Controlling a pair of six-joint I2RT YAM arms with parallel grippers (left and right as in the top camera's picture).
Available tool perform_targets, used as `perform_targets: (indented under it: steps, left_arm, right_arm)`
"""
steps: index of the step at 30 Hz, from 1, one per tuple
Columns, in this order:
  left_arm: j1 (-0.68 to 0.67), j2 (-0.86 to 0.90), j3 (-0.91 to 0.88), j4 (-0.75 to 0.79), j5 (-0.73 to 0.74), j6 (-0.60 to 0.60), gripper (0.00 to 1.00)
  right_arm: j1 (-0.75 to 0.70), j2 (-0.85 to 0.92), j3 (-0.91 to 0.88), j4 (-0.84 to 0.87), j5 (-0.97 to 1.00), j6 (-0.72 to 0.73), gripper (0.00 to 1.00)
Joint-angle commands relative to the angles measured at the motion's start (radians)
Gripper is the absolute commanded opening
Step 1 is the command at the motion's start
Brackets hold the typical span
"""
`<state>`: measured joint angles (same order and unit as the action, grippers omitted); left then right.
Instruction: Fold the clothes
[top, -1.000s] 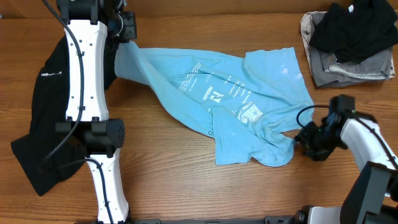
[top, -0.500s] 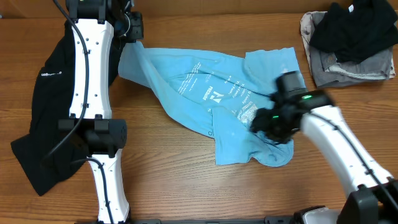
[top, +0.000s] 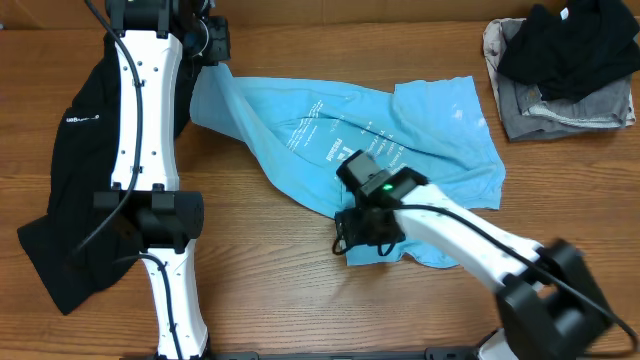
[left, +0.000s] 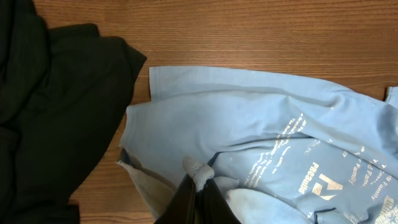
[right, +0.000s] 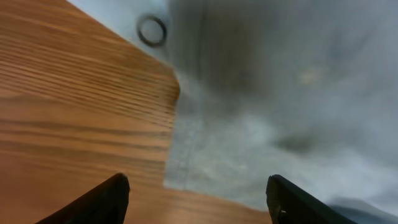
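Next, I pinch that corner (top: 353, 259), the loose near corner of the crumpled light blue T-shirt, with my right gripper and lift with my left gripper to stretch the shirt.
A light blue T-shirt (top: 420, 140) with white printed text lies crumpled across the middle of the table; it also shows in the left wrist view (left: 261, 124) and the right wrist view (right: 280, 93). My left gripper (top: 207, 45) is shut on the shirt's far-left edge, pinching a fold of fabric (left: 198, 171). My right gripper (top: 352, 238) is open and hovers over the shirt's near-left corner (right: 180, 177), its two fingertips (right: 198, 193) spread on either side of that corner.
A black garment (top: 70, 190) lies at the left, partly under the left arm, and shows in the left wrist view (left: 50, 106). A pile of black and grey clothes (top: 560, 70) sits at the back right. Bare wood lies along the front.
My right arm has swept from the shirt's right side leftward across it to its near-left corner. The left gripper has shifted slightly right, still holding the shirt.
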<state>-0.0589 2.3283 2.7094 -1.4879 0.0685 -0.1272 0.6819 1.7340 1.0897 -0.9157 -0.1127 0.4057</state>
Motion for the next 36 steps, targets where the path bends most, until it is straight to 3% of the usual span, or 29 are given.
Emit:
perform_targets:
  steps: [1,9,15,17,18,21,25,28,31,36]
  left_arm:
    - [0.001,0.008,-0.003,0.001,0.009,0.015,0.04]
    - [-0.003,0.008,-0.003,0.000,-0.001,0.015,0.04]
    - [0.008,0.008,-0.003,-0.005,-0.001,0.015,0.04]
    - [0.010,0.008,-0.003,-0.012,-0.001,0.016,0.04]
    - [0.011,0.008,-0.003,-0.015,-0.001,0.016,0.04]
    - [0.012,0.008,-0.003,-0.018,-0.001,0.016,0.04]
    - [0.012,0.008,-0.003,-0.018,-0.001,0.015,0.04]
    - [0.013,0.008,-0.003,-0.018,-0.001,0.015,0.04]
    - [0.013,0.008,-0.003,-0.018,-0.001,0.015,0.04]
    - [0.013,0.008,-0.003,-0.017,-0.001,0.016,0.04]
  right_arm:
    - [0.042,0.064,-0.010,0.005,0.020,-0.039,0.74]
    - [0.053,0.097,-0.011,-0.018,0.061,0.065,0.58]
    - [0.053,0.097,-0.023,-0.035,0.071,0.098,0.26]
    - [0.053,0.097,-0.034,-0.034,0.083,0.130,0.08]
    - [0.053,0.097,-0.035,-0.032,0.087,0.149,0.04]
    - [0.053,0.097,-0.035,-0.027,0.077,0.156,0.04]
    - [0.054,0.097,-0.035,-0.032,0.030,0.103,0.27]
    - [0.054,0.097,-0.035,-0.032,0.003,0.030,0.33]
    - [0.054,0.097,-0.035,-0.032,0.004,0.011,0.48]
    - [0.060,0.097,-0.045,-0.017,0.003,0.005,0.55]
